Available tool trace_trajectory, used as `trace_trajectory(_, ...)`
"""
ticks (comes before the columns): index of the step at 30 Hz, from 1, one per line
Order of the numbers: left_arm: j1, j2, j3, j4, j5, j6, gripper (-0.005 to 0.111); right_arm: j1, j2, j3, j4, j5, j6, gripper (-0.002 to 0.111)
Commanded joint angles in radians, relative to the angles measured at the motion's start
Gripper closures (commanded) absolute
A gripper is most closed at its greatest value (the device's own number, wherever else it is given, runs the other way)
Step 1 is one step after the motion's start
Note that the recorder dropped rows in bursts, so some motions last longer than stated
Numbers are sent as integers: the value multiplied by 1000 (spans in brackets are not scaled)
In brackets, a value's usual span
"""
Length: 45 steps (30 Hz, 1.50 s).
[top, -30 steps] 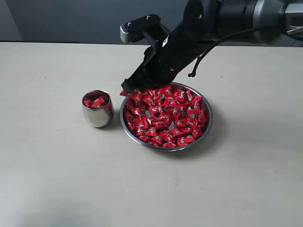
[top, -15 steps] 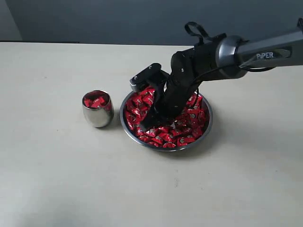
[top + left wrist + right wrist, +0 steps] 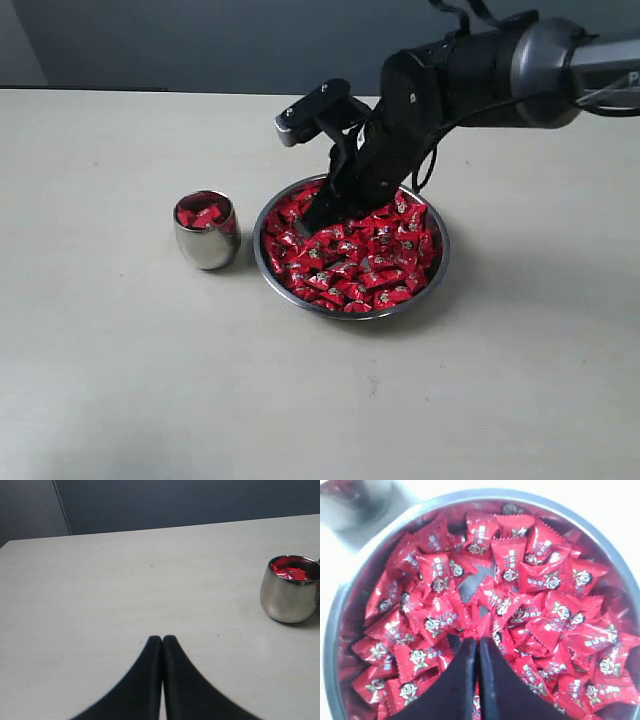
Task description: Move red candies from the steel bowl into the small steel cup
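My right gripper is going to the small steel cup. It will drop the red candy on top of the candies inside the small steel cup (image 3: 203, 209) (image 3: 342, 484).
The steel bowl (image 3: 350, 314) holds a heap of red candies (image 3: 360, 258), seen close in the right wrist view (image 3: 545, 580) inside the bowl's wall (image 3: 350, 585). My right gripper (image 3: 305, 224) hangs just above the heap's left side, its jaws shut (image 3: 478, 641) on the puckered wrapper of one red candy (image 3: 481, 624). The small steel cup (image 3: 206, 243) stands upright left of the bowl with red candies (image 3: 203, 214) inside. The left wrist view shows that cup (image 3: 287, 600) off to one side. My left gripper (image 3: 162, 639) is shut and empty over bare table.
The pale table (image 3: 120, 380) runs to a dark wall at the back. The right arm (image 3: 470, 70) reaches in from the upper right over the bowl's far rim. The cup and the bowl stand a small gap apart.
The right gripper went from beside the bowl's left rim down into the candies, opened, then shut again and rose a little. The left gripper and the cup stayed put.
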Motion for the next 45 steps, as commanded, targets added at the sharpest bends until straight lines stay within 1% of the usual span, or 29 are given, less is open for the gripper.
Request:
trace_trajectory(1,-8,-5,-8,2,-5,-2,106,14,-67,3,63,-39,-15,109)
trace_trajectory(4,-8,-5,-8,2,-5,-2,106,52,-79,1,142,-105,-87,109)
trace_trajectory(8,-8,-5,-8,2,-5,-2,106,99,-57,-36,303,-182,-224,109)
trace_trajectory(12,-8,-5,-8,2,-5,-2,106,132,16,-119,434,-184,-344,109)
trace_trajectory(17,-8,-5,-8,2,-5,-2,106,139,129,-223,454,-174,-353,109)
trace_trajectory(20,-8,-5,-8,2,-5,-2,106,139,232,-319,456,-95,-353,109)
trace_trajectory(23,-8,-5,-8,2,-5,-2,106,139,261,-359,456,-71,-347,109)
trace_trajectory(25,-8,-5,-8,2,-5,-2,106,133,255,-369,444,-59,-331,98)
trace_trajectory(26,-8,-5,-8,2,-5,-2,106,128,244,-369,426,-36,-317,85)
trace_trajectory(27,-8,-5,-8,2,-5,-2,106,123,233,-369,383,-9,-293,75)
trace_trajectory(28,-8,-5,-8,2,-5,-2,106,121,225,-369,350,7,-270,71)
trace_trajectory(30,-8,-5,-8,2,-5,-2,106,109,197,-369,242,23,-165,74)
trace_trajectory(31,-8,-5,-8,2,-5,-2,106,102,180,-369,178,37,-89,78)
trace_trajectory(32,-8,-5,-8,2,-5,-2,106,98,161,-366,144,49,-57,82)
trace_trajectory(33,-8,-5,-8,2,-5,-2,106,90,138,-365,79,85,2,88)
trace_trajectory(36,-8,-5,-8,2,-5,-2,106,78,108,-365,1,149,71,95)
trace_trajectory(40,-8,-5,-8,2,-5,-2,106,47,67,-308,-61,180,121,96)
trace_trajectory(45,-8,-5,-8,2,-5,-2,106,5,16,-158,-63,103,136,96)
